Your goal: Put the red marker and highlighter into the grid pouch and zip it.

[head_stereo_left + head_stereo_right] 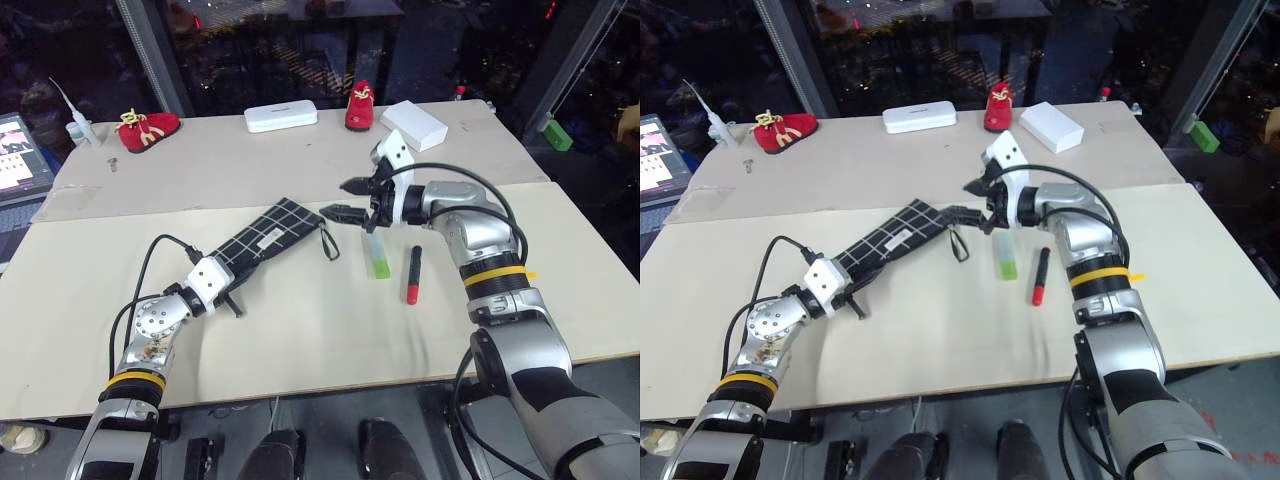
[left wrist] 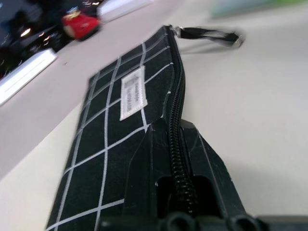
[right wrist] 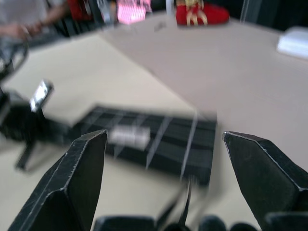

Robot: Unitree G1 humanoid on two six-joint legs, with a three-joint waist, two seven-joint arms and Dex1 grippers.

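The zipper on the grid pouch is shut, so my right gripper needs to grab the pull loop (image 1: 331, 246) and pull it toward my left gripper before getting the red marker.
The grid pouch (image 1: 265, 235) lies slanted across the table, black with white lines and a small white label. My left gripper (image 1: 228, 290) is shut on its near end, the fingers (image 2: 144, 163) clamped over the zipper edge. The black pull loop (image 1: 328, 243) trails off the pouch's far end. My right gripper (image 1: 348, 199) hovers open just past that end with nothing between its fingers (image 3: 77, 183). The highlighter (image 1: 377, 258), pale mint and green, lies on the table below the right gripper. The red marker (image 1: 413, 274) lies beside it to the right, red end nearest me.
At the back of the table sit a white hard case (image 1: 281, 117), a white box (image 1: 413, 124) and two red shoes (image 1: 148, 129) (image 1: 361, 106). A laptop (image 1: 20, 155) stands at the far left edge. A person's arm shows far off in the right wrist view.
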